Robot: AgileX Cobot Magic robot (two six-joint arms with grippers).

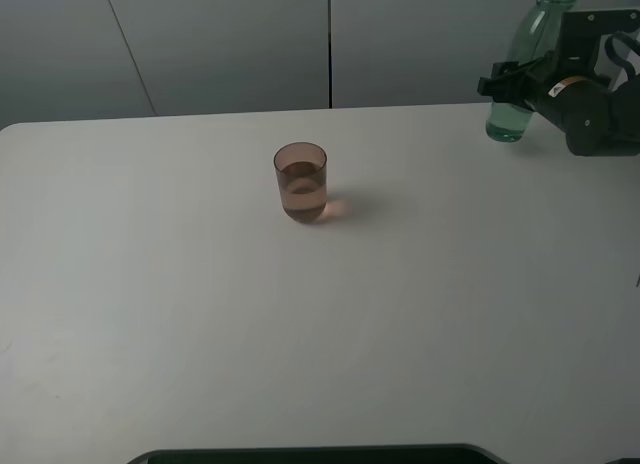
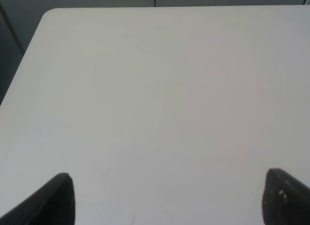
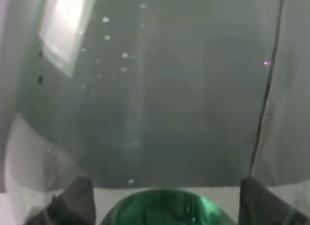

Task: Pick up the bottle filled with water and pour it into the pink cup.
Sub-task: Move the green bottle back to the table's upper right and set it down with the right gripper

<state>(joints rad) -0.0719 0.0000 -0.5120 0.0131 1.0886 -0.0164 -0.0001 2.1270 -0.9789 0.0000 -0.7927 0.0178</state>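
Next, my right gripper lets go of the green-tinted bottle on the white table (image 1: 494, 151) just in front of the table's back edge.
The pink cup (image 1: 300, 182) stands upright near the middle of the white table (image 1: 200, 314) and holds clear liquid up to about half its height. The green-tinted bottle (image 1: 520, 79) is upright at the table's far right, its base at or just above the tabletop. My right gripper (image 1: 512, 84) is shut on its body about halfway up. In the right wrist view the bottle (image 3: 155, 99) fills the frame between the two fingers (image 3: 72, 203). My left gripper (image 2: 167, 200) is open and empty over bare table, and it is out of the exterior high view.
The table's back edge runs just behind the bottle, with a grey wall (image 1: 230, 44) beyond. A dark edge (image 1: 310, 454) shows at the front of the table. In the left wrist view the table's rounded corner (image 2: 48, 16) is ahead.
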